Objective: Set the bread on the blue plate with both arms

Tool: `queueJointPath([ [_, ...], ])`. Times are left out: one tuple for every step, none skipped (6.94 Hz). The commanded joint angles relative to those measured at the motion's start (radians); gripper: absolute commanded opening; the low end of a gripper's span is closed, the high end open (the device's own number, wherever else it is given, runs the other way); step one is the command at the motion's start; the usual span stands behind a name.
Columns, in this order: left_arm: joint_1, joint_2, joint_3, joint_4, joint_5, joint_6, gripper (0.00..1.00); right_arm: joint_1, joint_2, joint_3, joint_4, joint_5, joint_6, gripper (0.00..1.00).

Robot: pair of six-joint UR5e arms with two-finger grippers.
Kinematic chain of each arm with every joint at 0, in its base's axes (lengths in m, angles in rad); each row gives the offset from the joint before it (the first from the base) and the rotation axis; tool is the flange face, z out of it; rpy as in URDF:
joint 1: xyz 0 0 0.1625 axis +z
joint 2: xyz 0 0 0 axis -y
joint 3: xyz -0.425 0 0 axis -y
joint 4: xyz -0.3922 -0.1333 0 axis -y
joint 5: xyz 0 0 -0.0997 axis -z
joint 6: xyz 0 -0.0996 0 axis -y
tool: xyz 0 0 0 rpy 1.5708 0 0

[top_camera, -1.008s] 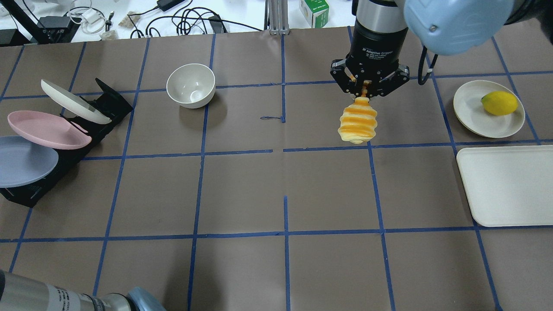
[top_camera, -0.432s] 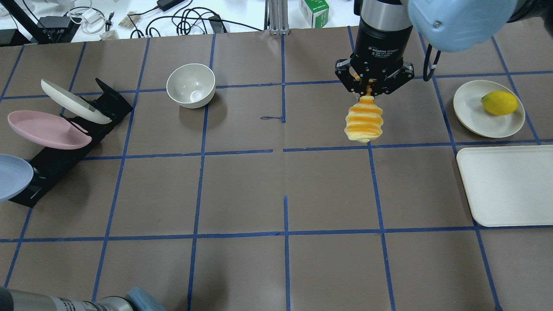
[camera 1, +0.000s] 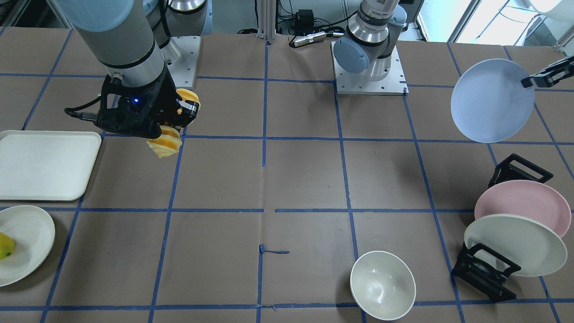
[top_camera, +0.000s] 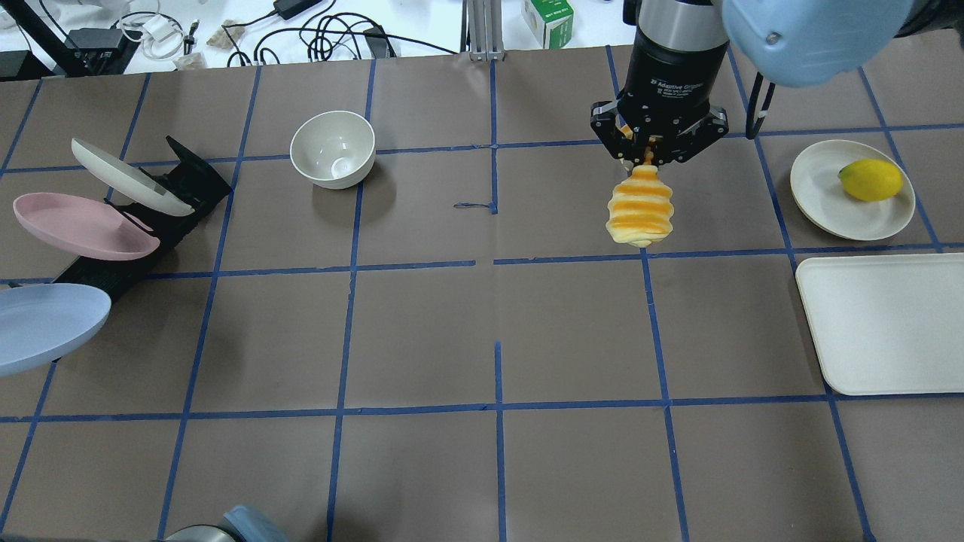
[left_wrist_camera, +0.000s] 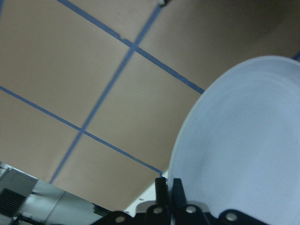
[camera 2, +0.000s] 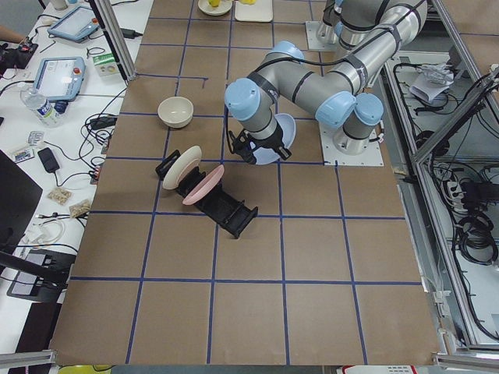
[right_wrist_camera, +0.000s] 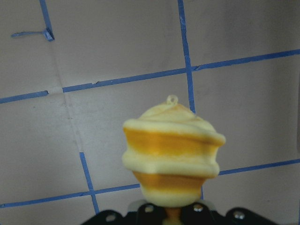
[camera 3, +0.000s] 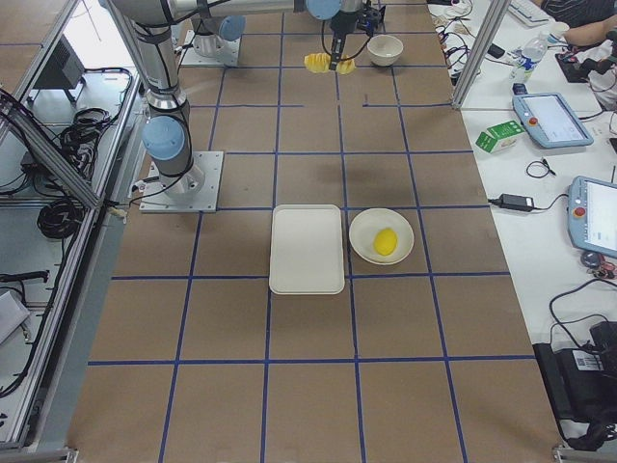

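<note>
My left gripper needs to let go of the pale blue plate over the gap (camera 1: 261,207) between the blue tape lines on the table.
My right gripper (top_camera: 648,156) is shut on the middle of the ridged yellow-orange bread (top_camera: 639,210), which is held level above the table; it also shows in the right wrist view (right_wrist_camera: 171,157) and the front view (camera 1: 165,141). My left gripper (camera 1: 529,81) is shut on the rim of the pale blue plate (camera 1: 491,100) and holds it tilted in the air, clear of the rack. The plate shows at the overhead view's left edge (top_camera: 41,325) and fills the left wrist view (left_wrist_camera: 243,140).
A black rack (top_camera: 128,260) at the left holds a pink plate (top_camera: 79,226) and a cream plate (top_camera: 124,177). A white bowl (top_camera: 333,148) stands behind centre. A cream plate (top_camera: 832,199) with a lemon (top_camera: 870,179) and a white tray (top_camera: 885,322) lie right.
The blue plate has come off the rack, moving toward the front. The right gripper has carried the bread slightly right.
</note>
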Motion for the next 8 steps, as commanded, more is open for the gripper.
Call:
queueJointPath([
  [-0.143, 0.067, -0.025, -0.031, -0.216, -0.028, 0.00, 0.009, 0.002, 0.002, 0.000, 0.004, -0.038, 0.00],
  [-0.242, 0.084, -0.032, 0.021, -0.264, -0.043, 0.00, 0.012, 0.002, 0.011, -0.004, 0.006, -0.050, 0.00],
  [-0.337, 0.090, -0.067, 0.123, -0.324, -0.074, 0.00, 0.013, 0.002, 0.028, -0.012, 0.007, -0.071, 0.00],
  [-0.420, 0.096, -0.119, 0.261, -0.321, -0.163, 0.00, 0.015, -0.001, 0.036, -0.015, 0.012, -0.081, 0.00],
  [-0.493, 0.100, -0.158, 0.352, -0.327, -0.249, 0.00, 0.015, 0.001, 0.039, -0.018, 0.013, -0.081, 0.00],
  [-0.594, 0.087, -0.184, 0.441, -0.329, -0.332, 0.00, 0.026, 0.022, 0.036, -0.058, 0.015, -0.091, 0.00],
  [-0.712, 0.068, -0.221, 0.590, -0.334, -0.447, 0.00, 0.052, 0.041, 0.037, -0.108, 0.010, -0.085, 0.00],
  [-0.827, 0.028, -0.277, 0.821, -0.335, -0.605, 0.00, 0.066, 0.045, 0.037, -0.123, 0.012, -0.087, 0.00],
])
